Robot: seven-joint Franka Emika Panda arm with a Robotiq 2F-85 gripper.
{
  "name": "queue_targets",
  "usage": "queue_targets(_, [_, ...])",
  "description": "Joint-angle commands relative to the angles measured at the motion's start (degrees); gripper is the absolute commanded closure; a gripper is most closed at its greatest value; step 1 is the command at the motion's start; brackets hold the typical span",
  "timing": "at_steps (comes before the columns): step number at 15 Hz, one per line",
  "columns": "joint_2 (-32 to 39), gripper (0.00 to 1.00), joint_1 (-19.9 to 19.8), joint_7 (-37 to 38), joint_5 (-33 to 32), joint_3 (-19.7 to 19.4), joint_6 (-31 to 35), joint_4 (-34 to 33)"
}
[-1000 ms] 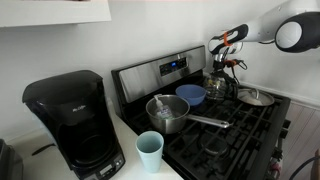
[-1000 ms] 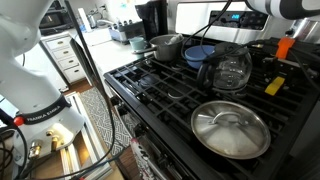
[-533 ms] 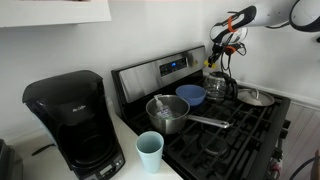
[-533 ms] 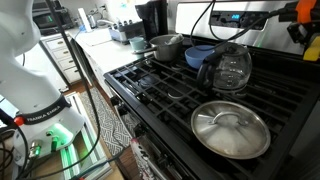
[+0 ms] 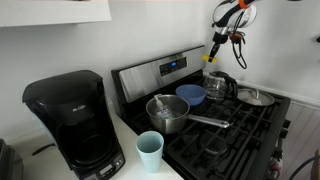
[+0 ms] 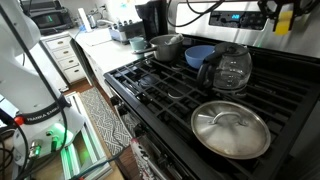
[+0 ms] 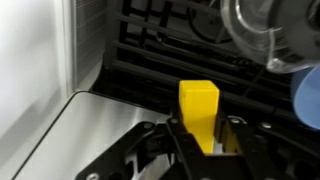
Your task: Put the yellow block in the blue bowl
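Observation:
Next, my gripper should move over and drop the yellow block, now high above the stove's back, from above into the blue bowl (image 5: 188, 97), between saucepan and carafe.
My gripper (image 7: 201, 135) is shut on the yellow block (image 7: 198, 108), which stands up between the fingers in the wrist view. In both exterior views the gripper (image 5: 214, 50) (image 6: 281, 22) hangs high above the back of the stove, with the yellow block (image 5: 212, 51) (image 6: 281, 18) in it. The blue bowl (image 5: 191, 94) (image 6: 199, 54) sits on a back burner, between the steel saucepan and the glass carafe, well below the gripper. A blue edge of it shows at the right of the wrist view (image 7: 308, 95).
A steel saucepan (image 5: 167, 112) with a long handle stands by the bowl. A glass carafe (image 6: 228, 68) stands on the burner beside the bowl. A steel lid (image 6: 231, 127) lies on a front burner. A pale-blue cup (image 5: 150, 151) and a black coffee maker (image 5: 72, 120) stand on the counter.
The gripper has risen from stove-top height to high above the back of the stove, carrying the yellow block up with it.

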State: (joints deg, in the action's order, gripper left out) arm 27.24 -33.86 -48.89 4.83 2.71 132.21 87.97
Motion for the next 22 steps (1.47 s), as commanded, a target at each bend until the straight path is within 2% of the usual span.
queue_targets(1, [-10.53,0.92,2.71,-9.00,1.50,-1.48,-3.71,13.65])
queue_targets(4, [-16.90,0.92,6.59,-15.61,0.95,-3.05,-5.38,22.37])
queue_targets(9, [-26.53,0.92,14.68,-25.26,0.59,-4.05,-2.38,37.60])
queue_targets(11, [-28.17,0.92,18.22,-27.81,-0.74,-4.28,-0.61,41.49])
queue_targets(12, [-27.78,0.92,19.86,-27.59,-1.18,-4.37,0.53,42.10])
queue_targets(14, [-27.20,0.92,22.50,-25.55,-1.87,-4.58,6.98,43.80])
queue_targets(16, [-26.12,0.92,23.81,-24.60,-0.89,-5.12,11.20,43.60])
queue_targets(22, [-21.56,0.92,23.69,-21.35,-0.24,-7.49,15.95,38.99])
